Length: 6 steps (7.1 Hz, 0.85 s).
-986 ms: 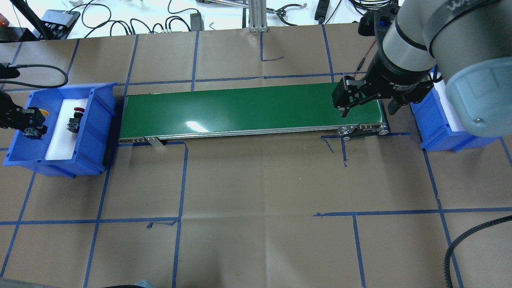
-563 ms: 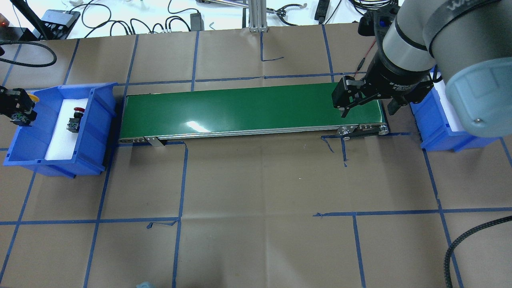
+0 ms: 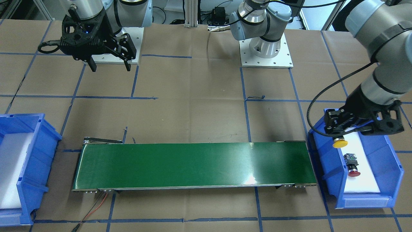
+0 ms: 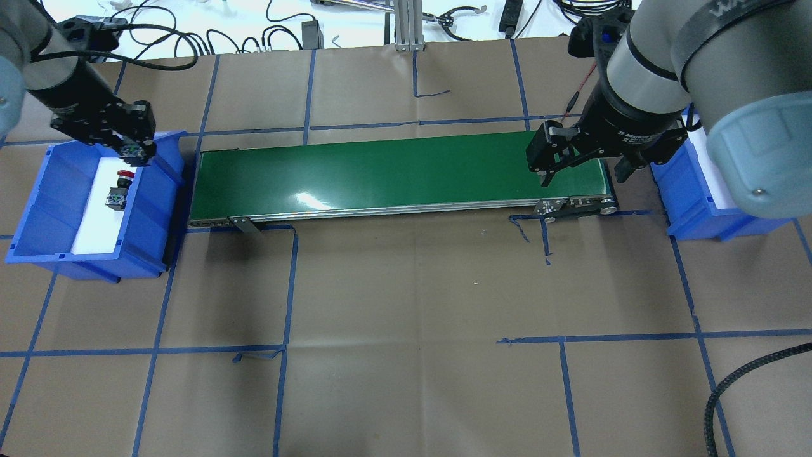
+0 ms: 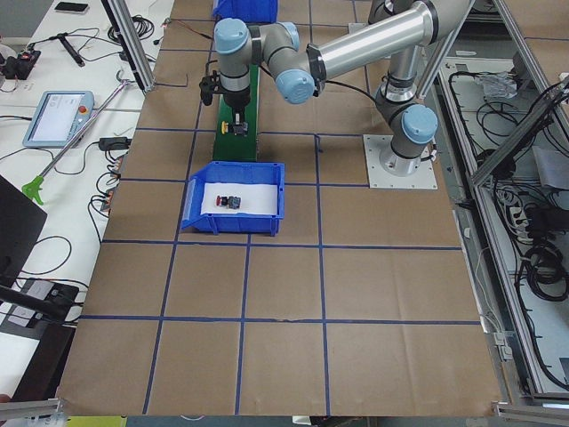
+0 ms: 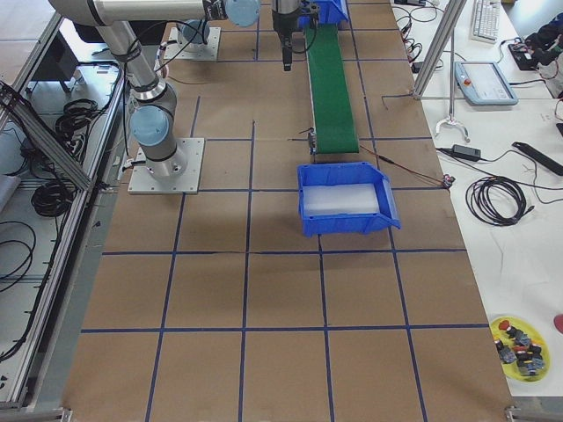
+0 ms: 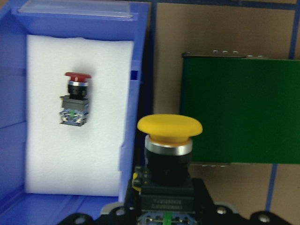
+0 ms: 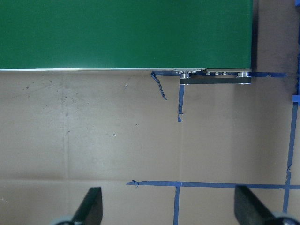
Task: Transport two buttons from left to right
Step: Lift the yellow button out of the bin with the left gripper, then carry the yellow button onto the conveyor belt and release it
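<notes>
My left gripper will release the yellow-capped button, now held above the blue bin's wall, on the green conveyor belt [image 3: 278,167] [image 7: 273,97], near the end beside the red-capped button's bin.
My left gripper [image 4: 133,151] is shut on the yellow-capped button [image 7: 168,140], gripping its grey base. It holds the button above the left blue bin's wall on the belt side. The yellow cap shows below the gripper in the front view [image 3: 340,143]. The red-capped button [image 4: 120,187] lies on its side on the white foam in the left blue bin [image 4: 38,209]; it also shows in the left wrist view [image 7: 75,101]. My right gripper [image 4: 583,178] is open and empty, hovering over the brown paper in front of the right end of the green conveyor belt [image 4: 393,174].
The right blue bin [image 4: 685,203] with white foam stands just past the belt's right end, partly hidden by my right arm. Brown paper with blue tape lines covers the table. Cables lie along the table's far edge.
My left gripper has moved with the yellow button from the bin's far left side across to its back right corner, toward the belt. The right arm has not moved.
</notes>
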Motion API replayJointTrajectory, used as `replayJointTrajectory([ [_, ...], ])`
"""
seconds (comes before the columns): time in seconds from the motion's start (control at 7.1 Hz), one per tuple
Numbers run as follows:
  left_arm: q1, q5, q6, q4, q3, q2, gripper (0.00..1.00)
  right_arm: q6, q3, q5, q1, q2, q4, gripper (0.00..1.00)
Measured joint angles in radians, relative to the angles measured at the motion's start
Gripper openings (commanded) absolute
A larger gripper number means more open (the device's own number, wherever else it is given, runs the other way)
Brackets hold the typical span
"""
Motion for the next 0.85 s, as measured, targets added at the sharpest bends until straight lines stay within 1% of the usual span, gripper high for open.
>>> replayJointTrajectory([
  [0.14,-0.071,0.001,-0.069,0.019,-0.010,-0.018,0.11,0.000,0.000,0.000,0.000,0.000,0.000,1.00],
  [0.42,-0.169,0.001,-0.161,0.122,-0.043,-0.099,0.11,0.000,0.000,0.000,0.000,0.001,0.000,1.00],
  [0.56,-0.190,0.001,-0.175,0.181,-0.063,-0.130,0.11,0.000,0.000,0.001,0.000,0.002,0.000,1.00],
  [0.85,-0.194,0.002,-0.163,0.274,-0.106,-0.164,0.11,0.001,0.000,0.002,0.001,0.004,0.000,1.00],
])
